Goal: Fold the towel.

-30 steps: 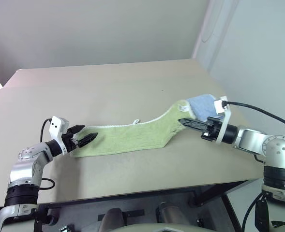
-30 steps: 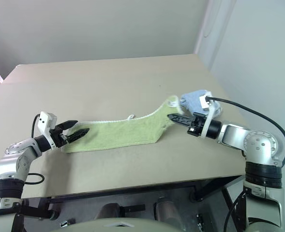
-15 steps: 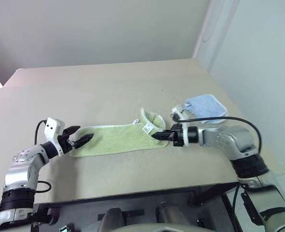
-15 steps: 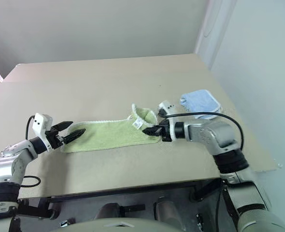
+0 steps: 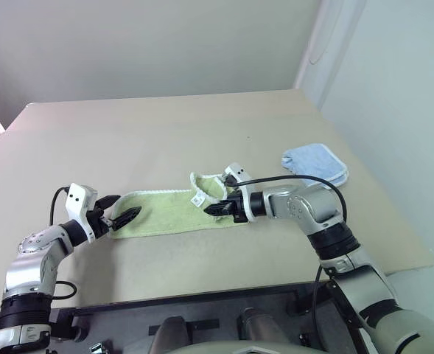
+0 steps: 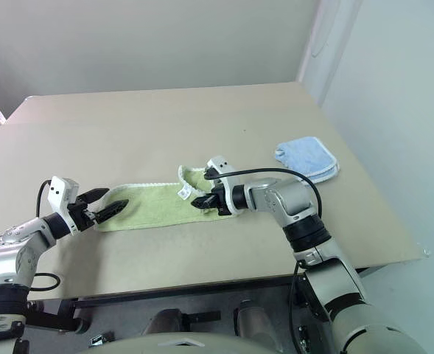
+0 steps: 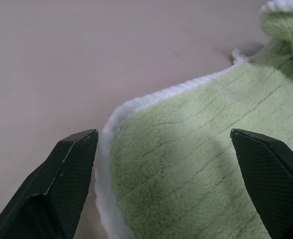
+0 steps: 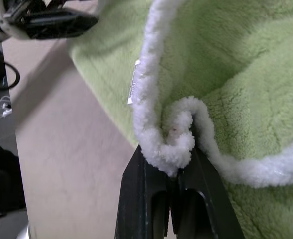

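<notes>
The towel's trimmed edge bunches up in a raised loop at my right gripper, so I need to let it go, take the flap close by and straighten it over the towel's flat part (image 5: 174,214).
The light green towel (image 5: 161,214) with white trim lies along the near part of the tan table. My right gripper (image 5: 212,210) is shut on the trimmed edge of the towel's right end (image 8: 168,144) and holds it curled back over the flat part, making a raised loop (image 5: 205,186). At the towel's left end my left gripper (image 5: 127,208) is open. Its fingertips (image 7: 79,149) stand either side of the left corner (image 7: 116,119), just off the cloth.
A smaller light blue towel (image 5: 314,164) lies folded near the table's right edge. The table's front edge (image 5: 224,287) runs close below both arms. Bare tabletop (image 5: 150,133) stretches behind the towel.
My right gripper has carried the towel's right end leftward and lower, from beside the blue towel to over the green towel's middle, so the towel now doubles back. The left gripper has stayed open in place.
</notes>
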Action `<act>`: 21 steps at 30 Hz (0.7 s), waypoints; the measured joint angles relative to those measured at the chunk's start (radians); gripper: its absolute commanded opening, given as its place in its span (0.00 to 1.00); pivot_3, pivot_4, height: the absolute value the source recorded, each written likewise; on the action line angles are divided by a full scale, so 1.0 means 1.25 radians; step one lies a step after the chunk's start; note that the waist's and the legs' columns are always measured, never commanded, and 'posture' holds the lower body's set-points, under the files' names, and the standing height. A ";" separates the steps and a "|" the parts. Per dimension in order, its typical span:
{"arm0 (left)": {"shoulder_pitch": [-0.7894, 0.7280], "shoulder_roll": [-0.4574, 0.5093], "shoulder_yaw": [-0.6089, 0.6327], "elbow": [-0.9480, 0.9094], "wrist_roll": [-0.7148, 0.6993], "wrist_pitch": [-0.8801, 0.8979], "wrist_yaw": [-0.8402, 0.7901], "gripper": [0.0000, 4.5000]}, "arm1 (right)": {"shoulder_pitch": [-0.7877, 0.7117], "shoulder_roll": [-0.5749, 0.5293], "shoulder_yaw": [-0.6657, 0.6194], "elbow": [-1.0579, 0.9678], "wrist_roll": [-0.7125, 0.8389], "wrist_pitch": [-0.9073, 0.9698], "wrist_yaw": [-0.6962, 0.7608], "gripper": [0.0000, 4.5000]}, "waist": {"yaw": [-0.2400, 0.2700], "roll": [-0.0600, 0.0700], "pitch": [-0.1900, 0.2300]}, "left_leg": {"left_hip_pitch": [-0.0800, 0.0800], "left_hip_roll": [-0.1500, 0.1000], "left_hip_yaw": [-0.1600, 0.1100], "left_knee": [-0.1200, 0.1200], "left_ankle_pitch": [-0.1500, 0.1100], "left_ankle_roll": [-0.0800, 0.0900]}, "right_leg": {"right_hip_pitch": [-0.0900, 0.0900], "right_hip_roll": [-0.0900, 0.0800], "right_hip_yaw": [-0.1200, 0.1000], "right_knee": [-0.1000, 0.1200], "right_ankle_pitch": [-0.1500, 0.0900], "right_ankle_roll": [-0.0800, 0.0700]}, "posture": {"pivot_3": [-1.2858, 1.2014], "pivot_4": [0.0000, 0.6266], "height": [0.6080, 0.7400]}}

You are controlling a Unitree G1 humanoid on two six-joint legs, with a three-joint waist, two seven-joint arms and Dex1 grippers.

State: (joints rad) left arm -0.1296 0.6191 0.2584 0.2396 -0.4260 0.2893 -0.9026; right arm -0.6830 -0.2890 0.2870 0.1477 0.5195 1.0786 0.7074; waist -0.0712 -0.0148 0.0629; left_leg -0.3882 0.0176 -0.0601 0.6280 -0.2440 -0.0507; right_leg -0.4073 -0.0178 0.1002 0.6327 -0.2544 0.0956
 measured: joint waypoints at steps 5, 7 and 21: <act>0.000 0.000 0.000 0.000 0.000 0.000 0.000 1.00 | 0.000 0.006 0.054 0.018 -0.067 -0.020 -0.011 0.01 | -0.002 0.000 0.000 | 0.000 0.000 0.000 0.000 0.000 0.000 | 0.000 0.000 0.000 0.000 0.000 -0.001 | 0.52 0.00 1.00; 0.000 0.000 0.000 0.000 0.000 -0.001 0.000 1.00 | 0.001 0.012 0.085 0.024 -0.101 -0.047 -0.013 0.01 | -0.003 0.000 0.000 | 0.000 0.000 0.000 0.000 0.000 0.000 | 0.000 0.000 0.000 0.000 0.000 -0.001 | 0.52 0.00 1.00; 0.003 -0.002 0.000 0.000 0.000 0.000 0.000 1.00 | 0.056 0.034 -0.017 -0.145 -0.022 -0.145 0.083 0.69 | -0.001 0.000 0.000 | 0.000 0.000 0.000 0.001 0.000 0.000 | 0.000 0.000 0.000 0.000 0.000 0.001 | 0.52 0.00 1.00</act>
State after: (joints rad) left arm -0.1261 0.6167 0.2580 0.2396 -0.4260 0.2898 -0.9029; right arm -0.6131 -0.2466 0.2660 -0.0340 0.4922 0.8969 0.8116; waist -0.0723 -0.0149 0.0628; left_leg -0.3879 0.0177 -0.0605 0.6287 -0.2440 -0.0507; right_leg -0.4068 -0.0175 0.1001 0.6331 -0.2546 0.0967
